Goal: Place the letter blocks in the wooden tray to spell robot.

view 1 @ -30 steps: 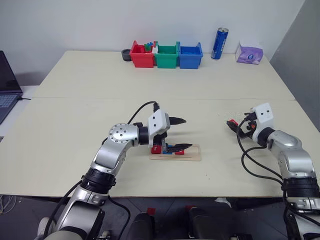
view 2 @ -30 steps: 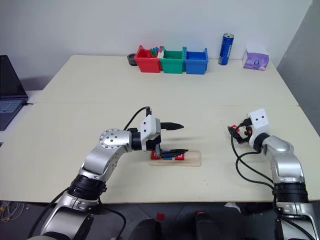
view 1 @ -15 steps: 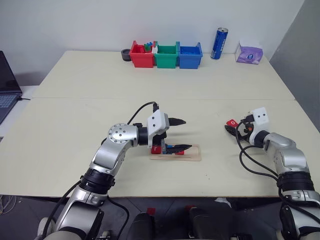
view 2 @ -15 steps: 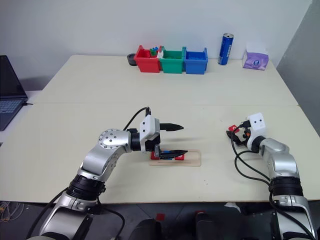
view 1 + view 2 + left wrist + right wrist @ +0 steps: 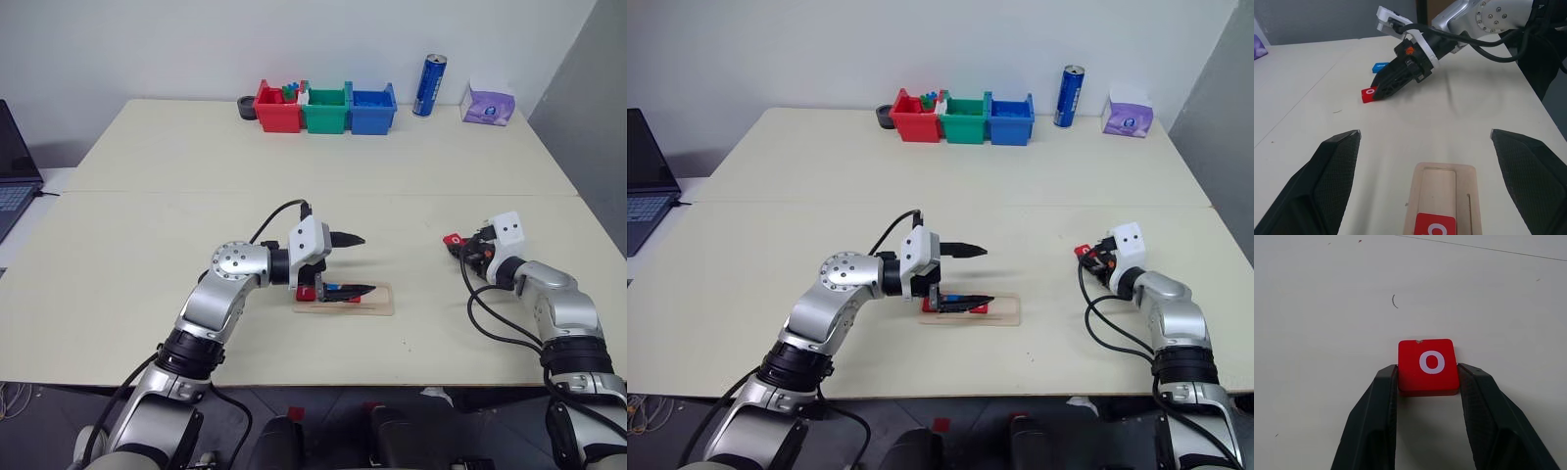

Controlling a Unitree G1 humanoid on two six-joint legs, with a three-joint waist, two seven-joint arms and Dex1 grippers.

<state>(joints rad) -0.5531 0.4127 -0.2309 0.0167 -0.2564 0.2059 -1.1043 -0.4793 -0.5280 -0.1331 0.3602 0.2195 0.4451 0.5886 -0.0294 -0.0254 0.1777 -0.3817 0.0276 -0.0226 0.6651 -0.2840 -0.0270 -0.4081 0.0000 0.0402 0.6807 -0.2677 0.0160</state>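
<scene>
Next, my right gripper puts the red "o" block down beside the tray and grips its near and far sides (image 5: 1426, 341), because it now pinches the block's side facing the tray's blocks.
My right gripper (image 5: 1427, 373) is shut on a red letter block (image 5: 1428, 365) marked "o", which rests on the table at the right (image 5: 452, 239). A blue letter block (image 5: 1380, 66) lies on the table just beyond it. The wooden tray (image 5: 378, 305) lies near the table's front edge. It holds red (image 5: 307, 293) and blue letter blocks at its left end, and its right part is bare. My left gripper (image 5: 353, 262) is open well above the table, one finger over the tray's blocks and the other farther back. In the left wrist view a red letter block (image 5: 1435, 226) sits in the tray's groove.
Red (image 5: 278, 110), green (image 5: 325, 112) and blue (image 5: 373, 111) bins stand in a row at the table's far edge. A blue can (image 5: 430, 85) and a purple tissue pack (image 5: 488, 104) are to their right. A laptop (image 5: 15, 166) is at far left.
My right gripper sank to the table and closed its fingers on the red "o" block. The left arm stayed put over the tray.
</scene>
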